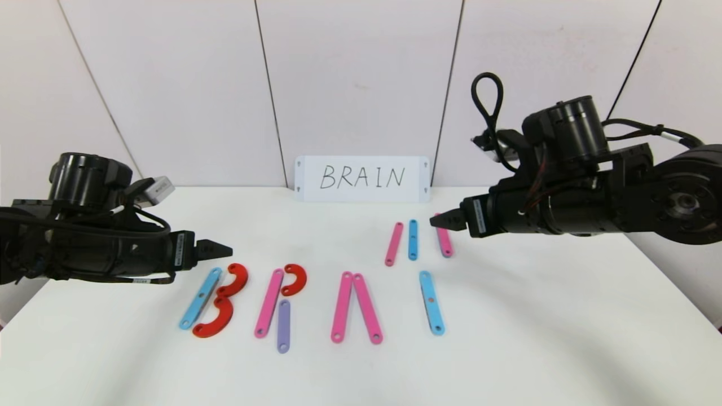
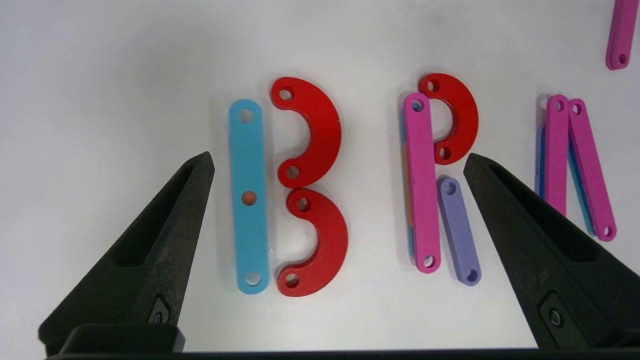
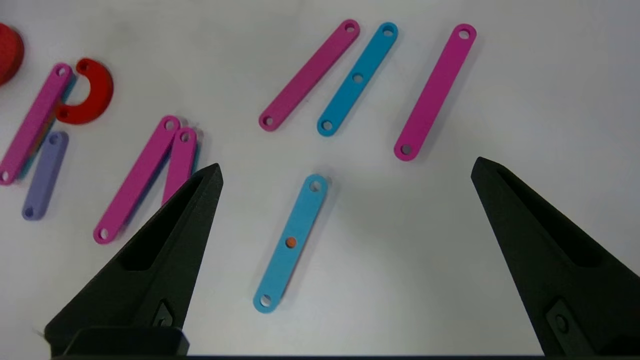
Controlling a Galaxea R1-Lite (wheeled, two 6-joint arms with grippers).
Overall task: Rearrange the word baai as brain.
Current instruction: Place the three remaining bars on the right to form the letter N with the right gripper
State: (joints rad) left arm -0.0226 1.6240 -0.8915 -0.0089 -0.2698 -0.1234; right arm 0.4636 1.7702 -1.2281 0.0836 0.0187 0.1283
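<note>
I should close my right gripper on the middle of the loose pink bar (image 1: 394,243) (image 3: 309,75) nearest the A, because the word still needs its N.
Flat plastic letters lie in a row on the white table (image 1: 507,338). At the left a light-blue bar (image 1: 200,298) with two red hooks (image 1: 223,301) forms a B. A pink bar (image 1: 269,303), a red hook (image 1: 294,279) and a purple bar (image 1: 284,326) form an R. Two pink bars (image 1: 355,307) form an A without a crossbar. A light-blue bar (image 1: 432,302) stands as an I. Farther back lie a pink bar (image 1: 393,243), a blue bar (image 1: 413,239) and a pink bar (image 1: 445,242). My left gripper (image 1: 224,248) is open above the B (image 2: 287,187). My right gripper (image 1: 437,221) is open above the loose bars (image 3: 360,80).
A white card (image 1: 362,178) with handwritten "BRAIN" stands against the back wall. The table's right edge runs close under my right arm.
</note>
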